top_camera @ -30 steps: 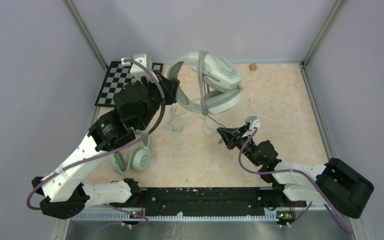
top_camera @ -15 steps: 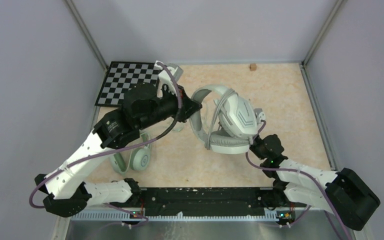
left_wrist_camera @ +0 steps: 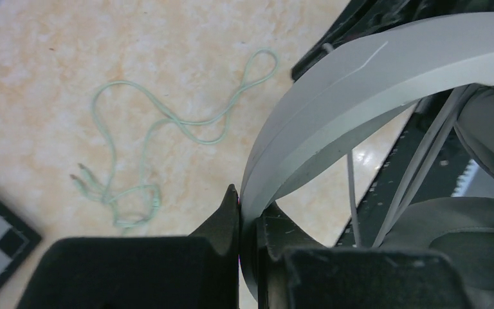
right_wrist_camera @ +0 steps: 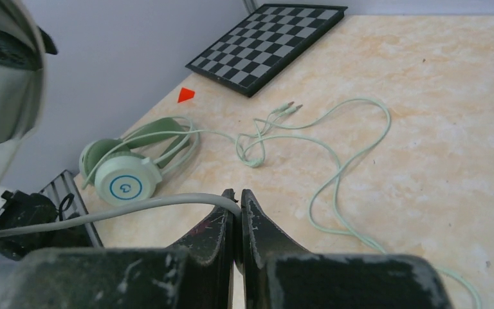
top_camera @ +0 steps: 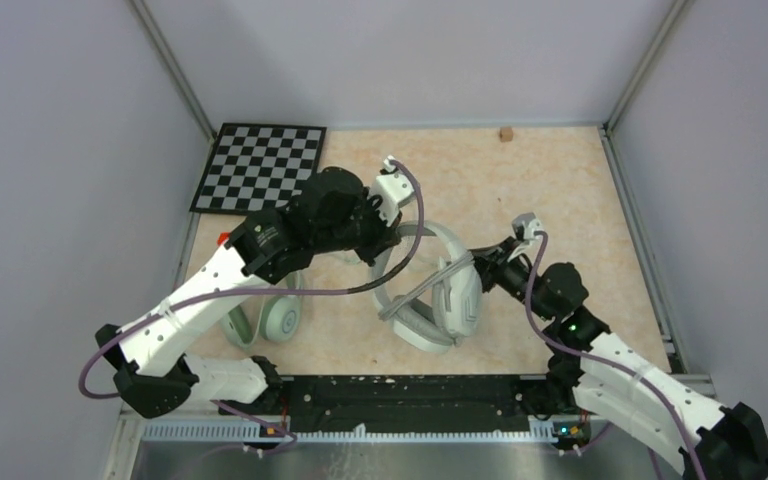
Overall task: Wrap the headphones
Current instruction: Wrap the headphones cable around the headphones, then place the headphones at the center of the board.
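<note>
The robot's left gripper will release the white headset on the bare table (top_camera: 416, 325) between the mint-green headset and the robot's right gripper.
The white headset (top_camera: 448, 300) hangs in the air at mid table. My left gripper (top_camera: 392, 243) is shut on its headband (left_wrist_camera: 334, 96). My right gripper (top_camera: 487, 268) is shut on its grey cable (right_wrist_camera: 122, 209), which runs from the jaws (right_wrist_camera: 238, 205) off to the left towards the cups. The mint-green headset (top_camera: 278, 318) lies on the table at the near left, partly under my left arm; it also shows in the right wrist view (right_wrist_camera: 125, 174). Its pale-green cable (right_wrist_camera: 334, 154) lies loose in loops on the table (left_wrist_camera: 148, 135).
A black-and-white checkerboard (top_camera: 258, 165) lies at the far left corner. A small red triangle marker (right_wrist_camera: 185, 95) sits beside it near the left wall. A small brown block (top_camera: 506, 133) rests at the far edge. Grey walls enclose the table.
My left gripper has carried the white headset from the far middle towards the near middle and turned it. My right gripper has moved up beside it, holding the grey cable.
</note>
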Available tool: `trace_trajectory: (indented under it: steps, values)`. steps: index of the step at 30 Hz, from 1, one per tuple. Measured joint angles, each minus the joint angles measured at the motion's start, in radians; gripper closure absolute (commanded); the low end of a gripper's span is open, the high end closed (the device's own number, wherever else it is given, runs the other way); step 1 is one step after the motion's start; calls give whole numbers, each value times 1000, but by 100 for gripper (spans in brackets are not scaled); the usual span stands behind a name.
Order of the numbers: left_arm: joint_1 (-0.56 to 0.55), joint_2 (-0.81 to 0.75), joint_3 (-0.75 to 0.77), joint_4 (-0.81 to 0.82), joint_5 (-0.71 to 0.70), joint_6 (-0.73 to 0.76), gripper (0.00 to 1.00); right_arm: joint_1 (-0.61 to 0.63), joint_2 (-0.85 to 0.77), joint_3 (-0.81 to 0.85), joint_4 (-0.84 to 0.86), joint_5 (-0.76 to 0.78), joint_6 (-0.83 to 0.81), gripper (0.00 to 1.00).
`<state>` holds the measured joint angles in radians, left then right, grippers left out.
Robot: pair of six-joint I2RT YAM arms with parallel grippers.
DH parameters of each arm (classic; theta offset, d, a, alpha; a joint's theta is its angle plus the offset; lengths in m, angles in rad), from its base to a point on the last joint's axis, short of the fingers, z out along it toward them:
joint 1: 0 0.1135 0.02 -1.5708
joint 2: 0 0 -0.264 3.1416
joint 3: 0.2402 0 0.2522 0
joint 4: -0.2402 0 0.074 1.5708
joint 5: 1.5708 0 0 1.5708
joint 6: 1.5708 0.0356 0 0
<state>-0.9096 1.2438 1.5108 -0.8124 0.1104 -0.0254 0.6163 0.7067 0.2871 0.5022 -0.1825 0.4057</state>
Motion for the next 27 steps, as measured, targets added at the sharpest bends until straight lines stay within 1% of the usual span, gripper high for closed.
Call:
trace_trajectory:
  steps: [2, 7, 12, 16, 19, 23, 27]
  values:
    - [0, 4, -5, -7, -41, 94, 100, -1, -40, 21, -82, -4, 11, 100]
    - [10, 14, -50, 8, -108, 274, 100, -4, -71, 27, -198, -48, 57, 100]
    - [31, 72, -82, 35, -131, 404, 100, -4, -77, 27, -298, -58, 66, 100]
    - [53, 146, -85, 58, -114, 481, 100, -4, -95, 29, -387, -46, 61, 100]
    - [56, 182, -127, 94, -88, 518, 100, -4, -93, 43, -492, -32, 58, 100]
    - [53, 221, -179, 127, -58, 544, 100, -4, -72, 68, -615, -3, 72, 100]
    - [52, 286, -192, 148, -47, 552, 100, -4, -64, 66, -673, -11, 121, 100]
